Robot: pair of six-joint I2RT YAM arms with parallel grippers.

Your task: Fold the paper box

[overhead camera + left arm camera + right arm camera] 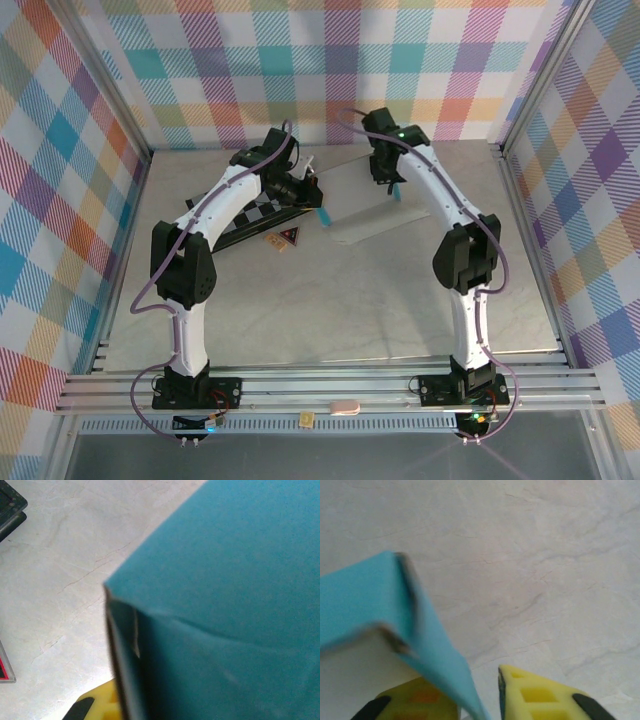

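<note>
The paper box sits crooked next to the checkered board, so the robot's right gripper will close on the teal flap (397, 192) before both grippers pull the box square and closer.
The paper box (352, 203) lies at the back of the table as a flat blank, white side up, with teal flaps raised at its left and right edges. My left gripper (308, 190) is at its left edge. In the left wrist view the teal card (225, 605) hangs very close, and one yellow finger (97, 704) shows beside its dark edge while the other finger is hidden. My right gripper (388, 183) is at the right edge. A teal flap (435, 650) runs between that gripper's (479, 680) narrowly open fingers, with a gap to the right finger (535, 695).
A black-and-grey checkered board (250, 222) lies under the left arm, with a small dark triangular piece (288, 237) just in front of it. The marble tabletop (330, 300) spreads toward the near edge. Plaid walls close in the back and both sides.
</note>
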